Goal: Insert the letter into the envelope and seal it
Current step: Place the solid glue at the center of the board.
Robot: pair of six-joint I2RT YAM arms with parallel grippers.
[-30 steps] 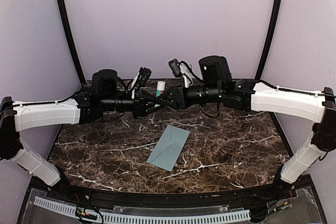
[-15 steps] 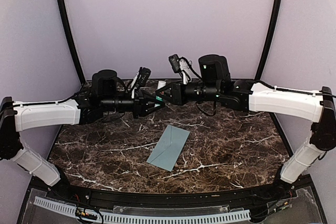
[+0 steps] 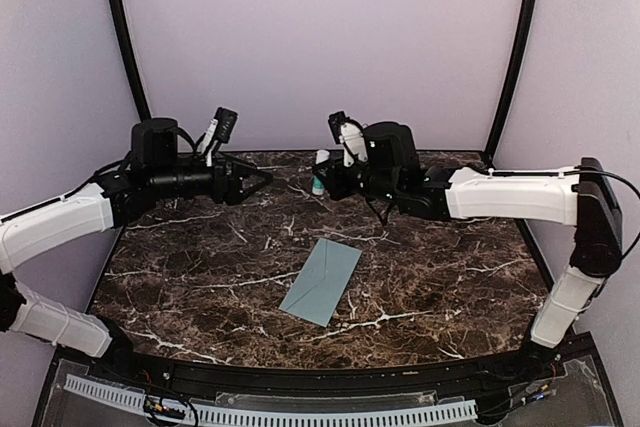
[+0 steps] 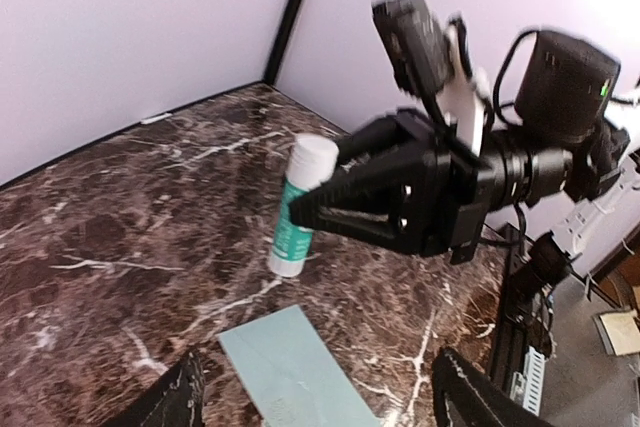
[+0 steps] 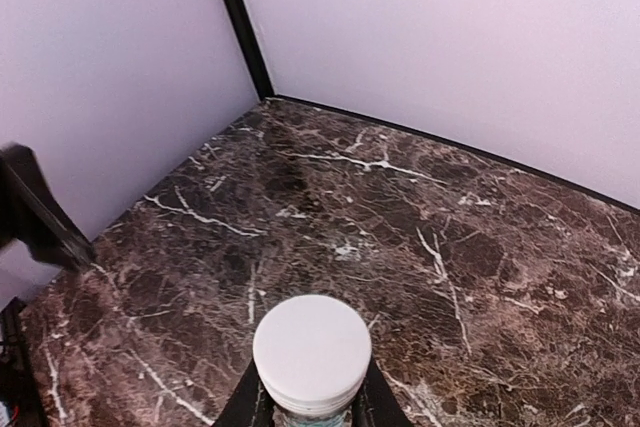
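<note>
Next, I set the white-and-green glue stick at the far edge of the pale blue-grey envelope point(image 3: 324, 237) with my right gripper.
The pale blue-grey envelope point(image 3: 322, 280) lies flat on the marble table, flap side up, and its far end shows in the left wrist view point(image 4: 300, 377). No letter is in view. My right gripper point(image 3: 321, 185) is shut on a white-and-green glue stick point(image 3: 319, 169) at the back of the table, the stick upright with its foot well above the marble. The stick's white cap point(image 5: 312, 352) fills the space between my right fingers point(image 5: 245, 399). My left gripper point(image 3: 262, 182) hangs open and empty to the left of the stick, well apart from it.
The lilac back wall and two black corner posts point(image 3: 125, 37) close off the table's far side. The right arm's wrist camera point(image 4: 415, 37) sticks up above its gripper point(image 4: 305, 209). The left gripper's tip point(image 5: 35, 212) shows at the left edge of the right wrist view.
My left gripper opened, let go of the glue stick and drew back to the left. The right gripper took over the stick and carried it lower and slightly right.
</note>
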